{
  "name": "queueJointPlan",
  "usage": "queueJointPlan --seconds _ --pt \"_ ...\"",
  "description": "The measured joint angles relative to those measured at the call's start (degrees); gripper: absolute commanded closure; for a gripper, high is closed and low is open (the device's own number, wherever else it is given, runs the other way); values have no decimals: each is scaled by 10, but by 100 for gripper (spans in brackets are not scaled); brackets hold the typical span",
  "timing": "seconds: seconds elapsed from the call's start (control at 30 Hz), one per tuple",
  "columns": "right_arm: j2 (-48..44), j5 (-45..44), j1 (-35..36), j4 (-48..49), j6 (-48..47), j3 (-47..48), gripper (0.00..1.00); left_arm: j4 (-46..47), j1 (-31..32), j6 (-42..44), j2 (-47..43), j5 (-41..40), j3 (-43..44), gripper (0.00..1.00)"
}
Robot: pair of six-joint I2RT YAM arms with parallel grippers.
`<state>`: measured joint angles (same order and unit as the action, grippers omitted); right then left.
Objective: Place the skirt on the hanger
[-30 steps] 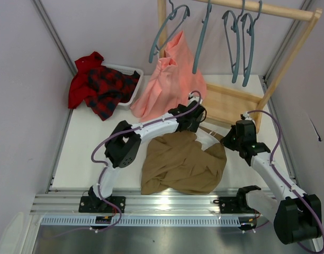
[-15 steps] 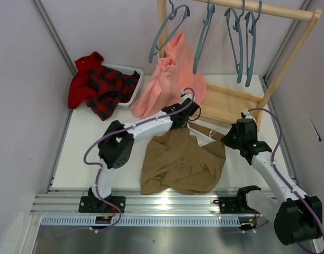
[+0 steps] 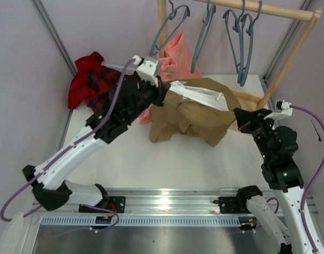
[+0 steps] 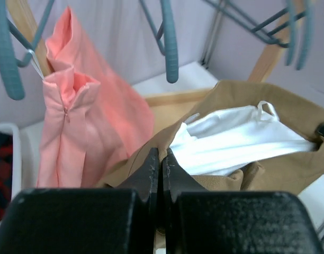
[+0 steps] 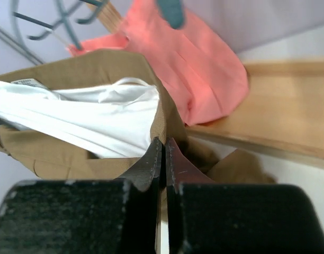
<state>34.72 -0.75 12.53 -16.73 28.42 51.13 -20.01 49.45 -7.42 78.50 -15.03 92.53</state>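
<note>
The skirt's near waist edge is bunched in a fold next to my left gripper, so next I lower the skirt and grip that waist end (image 4: 165,138) again before hanging it.
The khaki skirt (image 3: 191,117) hangs off the table, stretched between my two grippers, with its white lining (image 3: 203,98) showing at the open waist. My left gripper (image 3: 165,88) is shut on the left waist edge, and my right gripper (image 3: 239,117) is shut on the right edge. In the left wrist view the pinched fingers (image 4: 162,154) bite the skirt's waist edge. The right wrist view shows the same grip (image 5: 163,143) on the skirt (image 5: 93,69). Several grey-blue hangers (image 3: 201,37) hang from the wooden rail just above and behind; one hanger (image 4: 170,45) is close ahead.
A salmon-pink garment (image 3: 175,53) hangs on the leftmost hanger (image 3: 164,32), right behind the skirt. A red-and-black plaid garment (image 3: 101,87) fills a white basket (image 3: 132,91) at back left. The wooden rack's post (image 3: 291,55) and base board (image 5: 289,111) stand at back right.
My left gripper has shut on the skirt's waist. Both arms have lifted the skirt off the table and carried it back toward the rack, spreading the waist open.
</note>
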Motion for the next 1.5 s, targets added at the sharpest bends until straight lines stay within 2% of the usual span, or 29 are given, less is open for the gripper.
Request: queueJointPlan --seconds 0.13,0.23,0.3,0.33,0.4,0.47,0.57,0.77,0.9,1.0,1.13,1.3,1.5 --pt "-21 13 7 3 -1 -9 100 50 0 17 -78 47 -90 100" --pt "-24 32 11 -23 3 -53 89 72 -1 13 -117 80 -206 100" --pt "-31 54 15 -58 10 -102 71 79 -1 3 -127 97 -292 99" --pt "-35 64 18 -74 13 -128 56 77 -1 -3 -127 104 -332 99" --pt "-42 79 26 -118 24 -173 40 81 0 -19 -126 114 -408 99" --pt "-48 89 31 -150 30 -198 32 77 4 -35 -126 124 -473 99" --pt "-53 97 38 -173 31 -206 30 71 12 -54 -129 129 -532 99" --pt "2 112 56 -146 17 -193 31 79 21 -77 -167 120 -543 99" --pt "79 111 118 -119 -4 -179 30 85 21 -82 -191 111 -542 99" --pt "136 101 183 -107 -22 -135 28 81 21 -83 -199 108 -530 98" --pt "194 48 245 -94 -30 -61 25 82 21 -82 -217 106 -519 98" --pt "254 -37 259 -103 -10 30 27 69 21 -84 -235 94 -520 98" --pt "294 -92 270 -124 -5 32 33 57 21 -92 -278 69 -538 97"
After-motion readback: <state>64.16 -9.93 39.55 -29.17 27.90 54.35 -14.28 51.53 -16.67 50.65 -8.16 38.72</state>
